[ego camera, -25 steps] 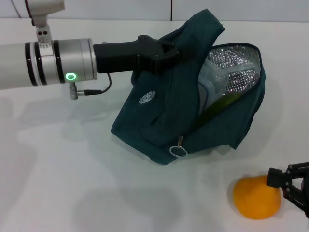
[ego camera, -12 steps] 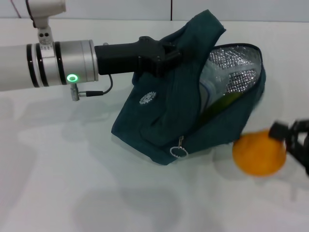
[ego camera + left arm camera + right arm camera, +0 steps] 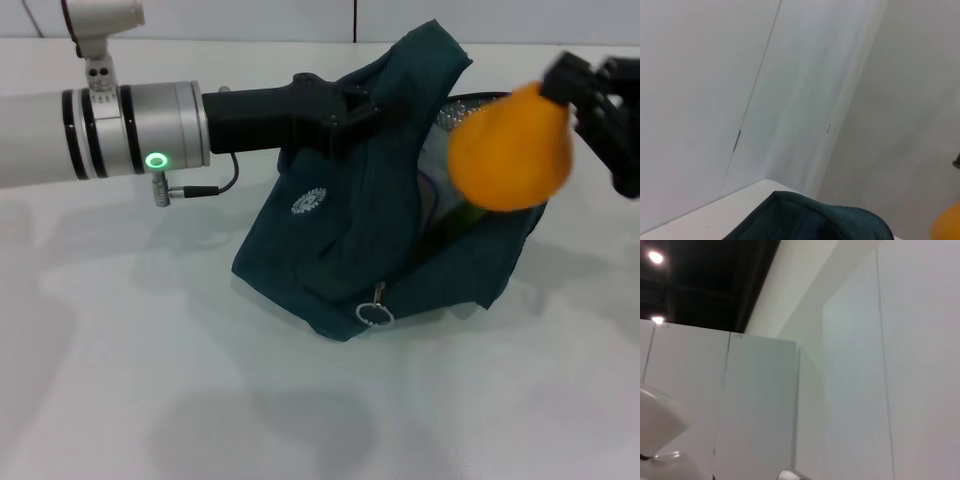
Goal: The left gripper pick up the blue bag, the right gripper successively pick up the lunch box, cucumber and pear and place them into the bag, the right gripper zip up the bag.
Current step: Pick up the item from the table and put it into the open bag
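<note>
Next, I release the pear from my right gripper inside the blue bag point(image 3: 423, 243), between cucumber and zipper pull.
The blue bag point(image 3: 340, 250) lies tilted on the white table with its mouth held open, showing silver lining. My left gripper point(image 3: 345, 110) is shut on the bag's upper edge. Inside the opening I see the clear lunch box point(image 3: 432, 185) and the dark green cucumber point(image 3: 462, 212). The yellow-orange pear point(image 3: 512, 147) hangs in the air over the bag's open mouth, with my right gripper point(image 3: 585, 95) shut on it from the right. In the left wrist view the bag's fabric point(image 3: 810, 220) and a sliver of the pear point(image 3: 947, 225) show.
A metal ring zipper pull point(image 3: 373, 313) hangs at the bag's front corner. The white table point(image 3: 150, 380) stretches in front and to the left. The right wrist view shows only walls, ceiling and parts of the robot's arm.
My right gripper has lifted the pear off the table at the front right and carried it up and back, to above the bag's opening. The left arm and bag have barely moved.
</note>
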